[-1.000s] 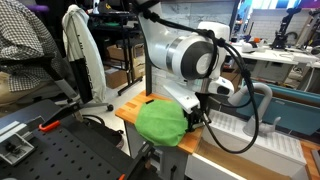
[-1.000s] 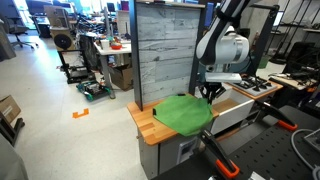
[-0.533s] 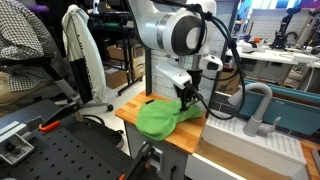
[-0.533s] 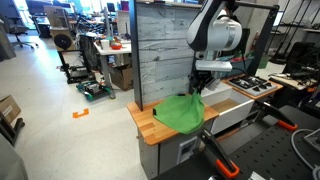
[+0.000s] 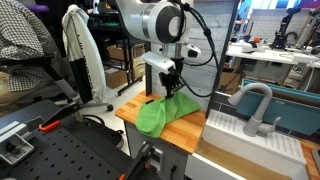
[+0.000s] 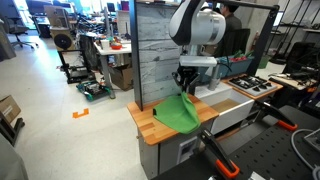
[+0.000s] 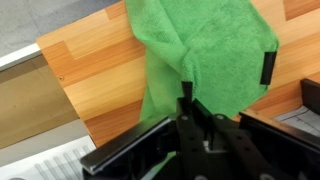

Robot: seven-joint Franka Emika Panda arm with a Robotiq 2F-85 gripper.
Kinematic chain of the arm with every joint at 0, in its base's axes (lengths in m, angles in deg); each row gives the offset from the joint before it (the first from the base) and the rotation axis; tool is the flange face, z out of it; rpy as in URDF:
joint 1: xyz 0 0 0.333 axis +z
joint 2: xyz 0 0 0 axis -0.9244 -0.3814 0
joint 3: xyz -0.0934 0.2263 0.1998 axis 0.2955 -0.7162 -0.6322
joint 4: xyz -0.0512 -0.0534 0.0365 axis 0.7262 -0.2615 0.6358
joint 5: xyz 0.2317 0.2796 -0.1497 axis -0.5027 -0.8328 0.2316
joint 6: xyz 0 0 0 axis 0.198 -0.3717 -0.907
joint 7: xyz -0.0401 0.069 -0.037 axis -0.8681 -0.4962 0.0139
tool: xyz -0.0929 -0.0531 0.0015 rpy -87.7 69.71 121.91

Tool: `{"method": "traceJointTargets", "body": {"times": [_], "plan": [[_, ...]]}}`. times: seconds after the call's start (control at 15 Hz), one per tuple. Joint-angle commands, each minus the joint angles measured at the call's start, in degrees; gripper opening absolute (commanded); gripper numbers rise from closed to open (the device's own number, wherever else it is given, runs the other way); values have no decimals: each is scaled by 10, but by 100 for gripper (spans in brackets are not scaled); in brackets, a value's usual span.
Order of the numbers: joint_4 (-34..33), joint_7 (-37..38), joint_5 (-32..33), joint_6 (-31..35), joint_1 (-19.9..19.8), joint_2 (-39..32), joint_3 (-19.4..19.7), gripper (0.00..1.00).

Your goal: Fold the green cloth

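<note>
The robot's gripper should release the lifted edge over the green cloth's far part (image 5: 159,104), away from the white sink unit.
The green cloth (image 5: 160,112) lies on the wooden table top (image 5: 128,106); both exterior views show it (image 6: 178,112). One edge of it is lifted and drawn over the rest. My gripper (image 5: 172,88) points down just above the cloth (image 6: 186,90), shut on that lifted edge. In the wrist view the cloth (image 7: 205,50) spreads over the wood (image 7: 95,60), and a fold of it rises into my closed gripper (image 7: 188,90). A dark tag (image 7: 267,66) sits on the cloth's edge.
A white sink unit (image 5: 245,135) with a grey faucet (image 5: 250,100) adjoins the table. A tall grey wooden panel (image 6: 165,45) stands behind the table. A black perforated platform (image 5: 60,150) lies beside it. The table top is small, with its edges close to the cloth.
My arm has swung from the sink side across the table, carrying the held cloth edge with it. The cloth has gone from a rounded spread to a narrower, folded-over shape.
</note>
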Motion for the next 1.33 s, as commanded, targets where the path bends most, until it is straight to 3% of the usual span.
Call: {"method": "traceJointTargets", "body": {"times": [0.0,0.4,1.27], "plan": [[-42,-2,8,-38,2,-23,-14,2],[-90,-14,2,-51,-4,-72,-35,2],[-214,-5,7,-51,9,-199,-35,2]]}}
